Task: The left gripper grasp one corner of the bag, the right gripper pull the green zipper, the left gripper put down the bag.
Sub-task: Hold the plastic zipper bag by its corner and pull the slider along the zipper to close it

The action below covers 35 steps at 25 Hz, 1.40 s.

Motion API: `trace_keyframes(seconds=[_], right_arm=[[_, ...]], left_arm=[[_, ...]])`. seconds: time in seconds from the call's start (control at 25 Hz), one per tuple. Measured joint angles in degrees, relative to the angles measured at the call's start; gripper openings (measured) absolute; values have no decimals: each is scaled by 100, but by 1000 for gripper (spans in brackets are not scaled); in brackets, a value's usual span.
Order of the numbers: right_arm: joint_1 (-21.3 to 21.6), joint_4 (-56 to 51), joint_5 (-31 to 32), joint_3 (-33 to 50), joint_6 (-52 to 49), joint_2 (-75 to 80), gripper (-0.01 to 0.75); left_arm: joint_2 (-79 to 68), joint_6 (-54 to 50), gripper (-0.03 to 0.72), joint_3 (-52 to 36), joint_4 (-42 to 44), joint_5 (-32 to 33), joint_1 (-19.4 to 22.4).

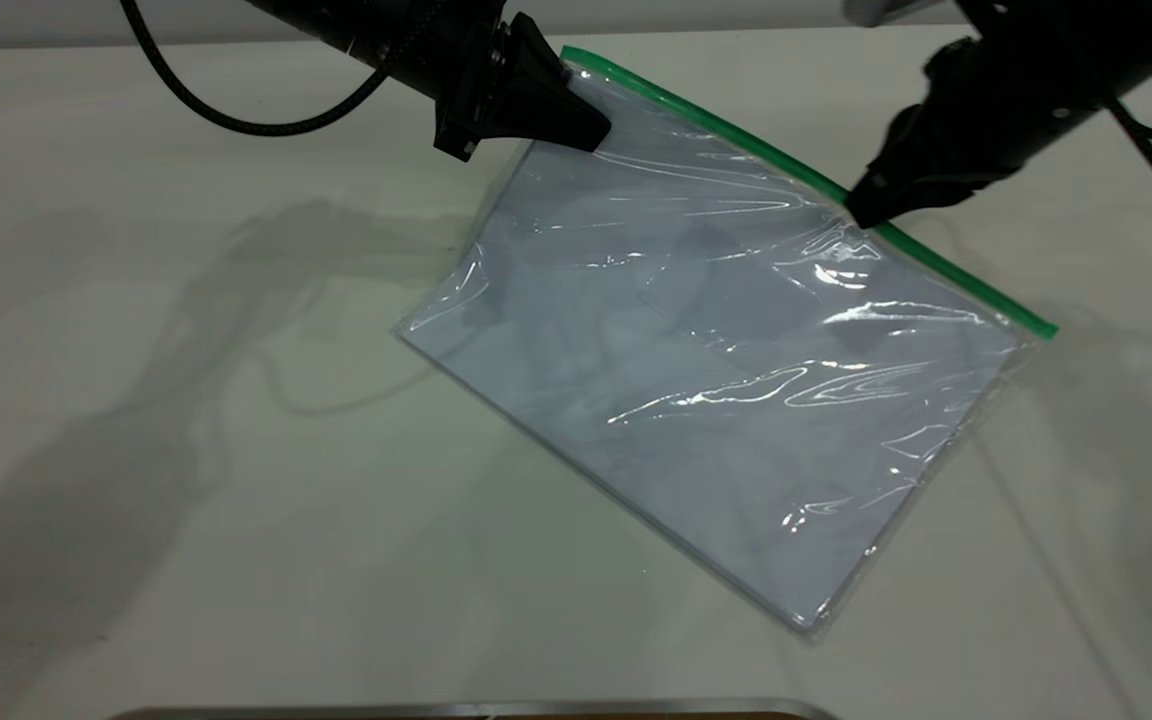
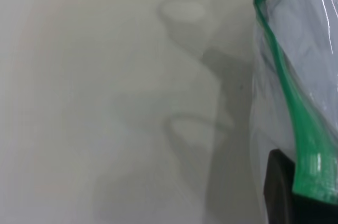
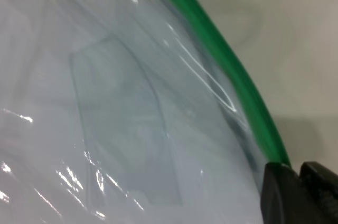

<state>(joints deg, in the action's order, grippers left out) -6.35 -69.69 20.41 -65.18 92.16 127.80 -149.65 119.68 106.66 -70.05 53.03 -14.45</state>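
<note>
The slider tab will stay on the green zipper (image 1: 950,286), close to the end farthest from my left gripper, once my right gripper releases it.
The bag (image 1: 696,350), a clear pouch with white sheets inside, lies slanted on the table with its far edge raised. The green zipper (image 1: 956,275) runs along that far edge. My left gripper (image 1: 586,125) is shut on the bag's far left corner, at the end of the zip strip (image 2: 282,86). My right gripper (image 1: 861,210) is shut on the green zipper about two thirds along; the slider tab is hidden between its fingers (image 3: 280,192). The right wrist view shows the strip (image 3: 232,71) and the small clear pocket (image 3: 127,129).
The pale table (image 1: 186,400) spreads to the left and front of the bag. A black cable (image 1: 236,118) loops in front of the left arm. A metal rim (image 1: 476,710) lies along the near edge.
</note>
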Motion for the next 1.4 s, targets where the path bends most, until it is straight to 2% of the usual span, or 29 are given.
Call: trace_keyframes(seconds=[0.36, 0.84, 1.12, 1.4], right_arm=[[531, 422, 406, 42, -752, 0, 36], [1038, 1718, 893, 42, -2392, 0, 36], [1147, 2505, 995, 42, -3168, 0, 36], [1147, 2655, 1044, 42, -3379, 0, 47]], left_arm=[[0, -222, 54, 0, 170, -31, 0], [4, -739, 54, 0, 773, -388, -16], [4, -757, 54, 0, 1015, -496, -16], [4, -757, 54, 0, 1021, -491, -23]])
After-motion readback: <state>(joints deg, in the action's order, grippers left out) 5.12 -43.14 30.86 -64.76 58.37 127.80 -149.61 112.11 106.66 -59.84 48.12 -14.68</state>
